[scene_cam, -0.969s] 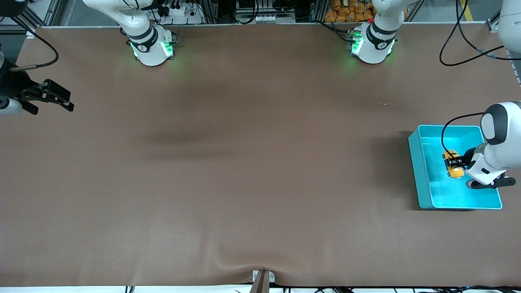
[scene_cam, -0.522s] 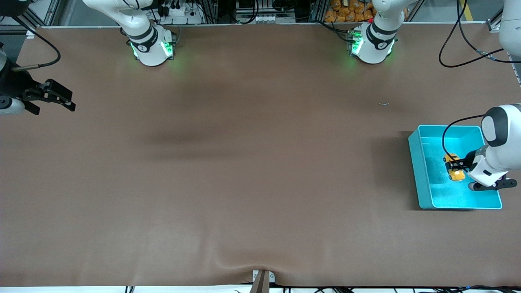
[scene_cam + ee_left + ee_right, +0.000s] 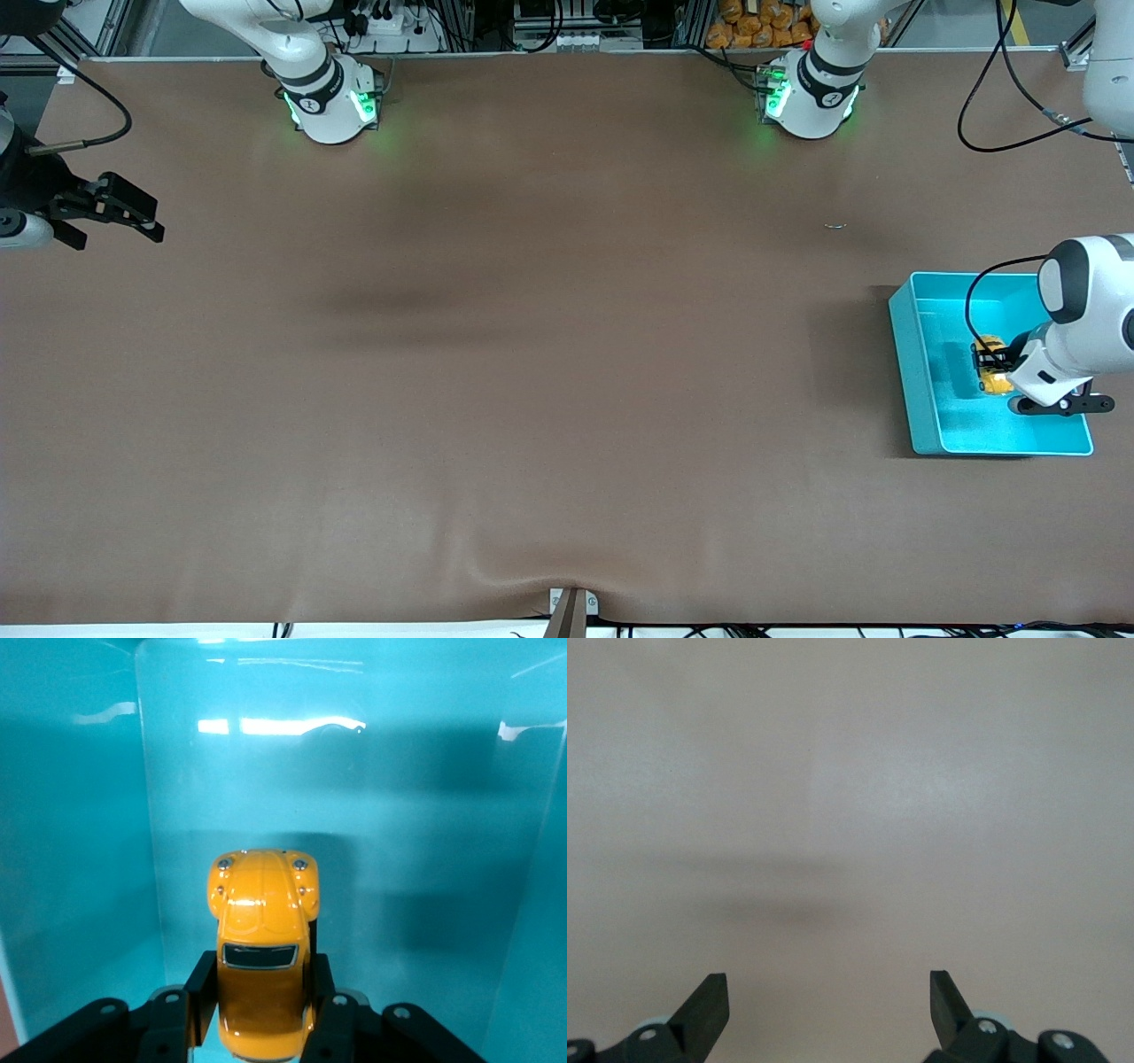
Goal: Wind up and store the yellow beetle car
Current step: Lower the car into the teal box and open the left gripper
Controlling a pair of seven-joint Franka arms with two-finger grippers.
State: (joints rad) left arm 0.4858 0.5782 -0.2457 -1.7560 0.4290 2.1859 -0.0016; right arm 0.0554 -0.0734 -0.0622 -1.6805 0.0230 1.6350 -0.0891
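Next, my left gripper lets go of the yellow beetle car on the teal bin's bottom (image 3: 973,378) (image 3: 304,926), near the middle of the bin.
The yellow beetle car (image 3: 992,374) (image 3: 262,948) is clamped by its sides between the black fingers of my left gripper (image 3: 990,361) (image 3: 263,999), which is shut on it. Car and gripper are low inside the teal bin (image 3: 912,390) at the left arm's end of the table. In the left wrist view the car's rounded nose points at the bin's far wall, at the top of the picture. My right gripper (image 3: 142,221) (image 3: 828,992) waits open over bare table at the right arm's end, with nothing between its fingers.
A brown mat (image 3: 532,354) covers the table. The two arm bases (image 3: 332,102) (image 3: 811,97) stand along the edge farthest from the front camera. A tiny dark speck (image 3: 834,225) lies on the mat between the left arm's base and the bin.
My left gripper has sunk deeper into the bin with the car still held. The right gripper has barely moved.
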